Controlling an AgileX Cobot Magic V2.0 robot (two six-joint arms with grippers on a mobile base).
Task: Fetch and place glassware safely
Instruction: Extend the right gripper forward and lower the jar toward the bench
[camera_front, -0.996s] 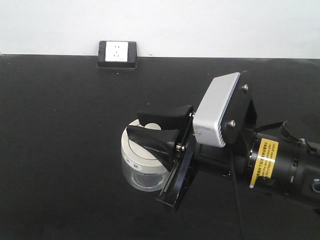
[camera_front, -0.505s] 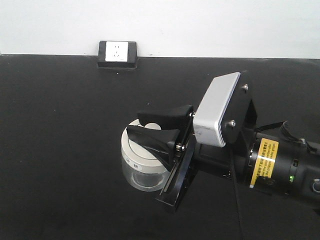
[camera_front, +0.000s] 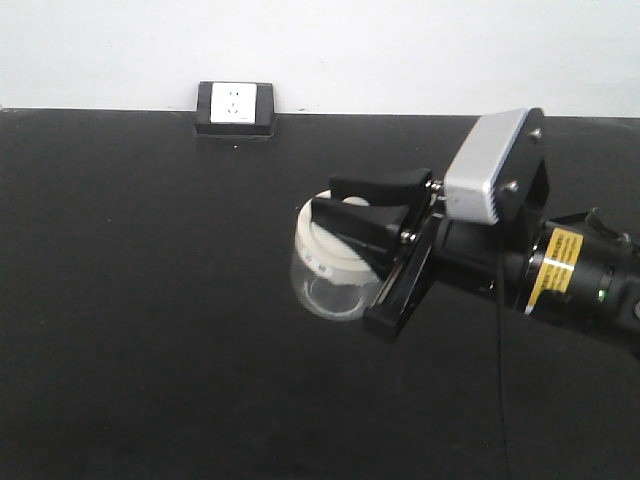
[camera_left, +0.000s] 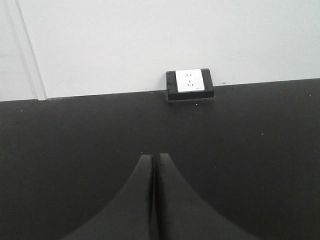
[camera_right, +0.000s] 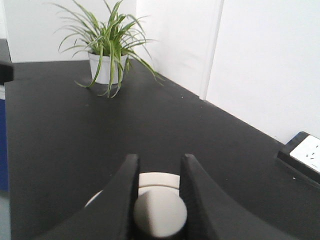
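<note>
I will let go of the glass jar with my right gripper on the black table's bare middle (camera_front: 366, 284), out from the white wall socket.
The glassware is a small clear glass jar (camera_front: 327, 283) with a cream-white lid, hanging tilted in my right gripper (camera_front: 328, 198) over the black table (camera_front: 140, 300). In the right wrist view the two black fingers of my right gripper (camera_right: 160, 159) press on either side of the lid's round knob (camera_right: 160, 212). The glass body is hidden below the lid there. In the left wrist view my left gripper (camera_left: 152, 156) is low over the bare table, its fingers shut together with nothing between them. The left arm is out of the front view.
A white wall socket in a black frame (camera_front: 235, 105) sits at the table's back edge against the white wall; it also shows as the socket (camera_left: 189, 84) and socket (camera_right: 310, 152). A potted green plant (camera_right: 107, 45) stands at the far end.
My right gripper has carried the jar to the right and upward in the front view, away from where it was. The grip on the knob has not changed.
</note>
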